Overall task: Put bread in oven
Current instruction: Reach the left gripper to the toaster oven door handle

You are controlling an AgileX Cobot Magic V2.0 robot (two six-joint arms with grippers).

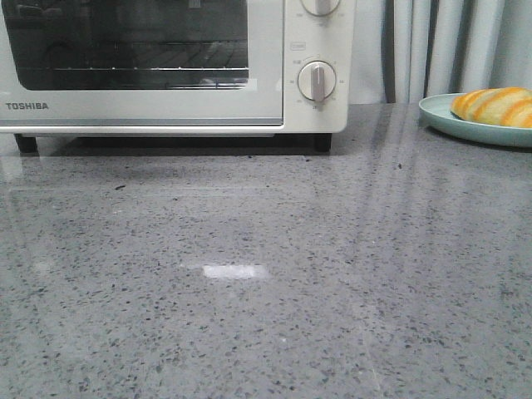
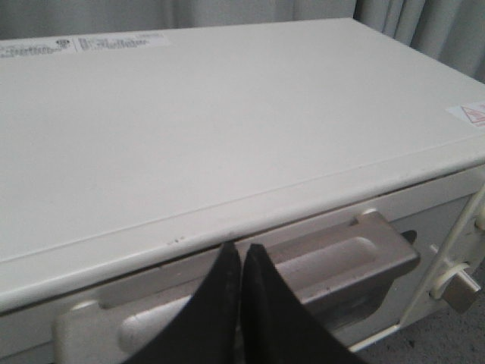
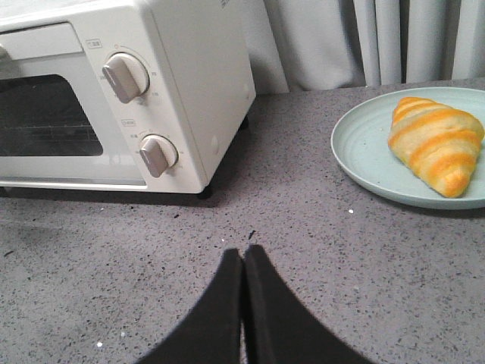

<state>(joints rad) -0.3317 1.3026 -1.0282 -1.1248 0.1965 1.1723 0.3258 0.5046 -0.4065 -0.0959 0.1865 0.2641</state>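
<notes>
Next, my right gripper grabs the bread's near end, over the pale teal plate, because the bread (image 1: 502,103) (image 3: 437,141) needs to go into the oven.
The white Toshiba oven (image 1: 166,66) stands at the back left with its glass door closed; it also shows in the right wrist view (image 3: 182,91). The bread (image 1: 495,105), golden-orange with cream stripes, lies on a pale teal plate (image 1: 440,116) at the back right; the right wrist view shows the bread (image 3: 436,144) too. My left gripper (image 2: 240,249) is shut and empty, its tips just above the oven's grey door handle (image 2: 333,262) below the oven top (image 2: 227,129). My right gripper (image 3: 243,251) is shut and empty over the counter, between oven and plate. Neither gripper shows in the front view.
The grey speckled counter (image 1: 266,291) stretches in front of the oven. Two round dials (image 3: 125,76) sit on the oven's side panel. Pale curtains (image 1: 449,50) hang behind the plate (image 3: 364,152).
</notes>
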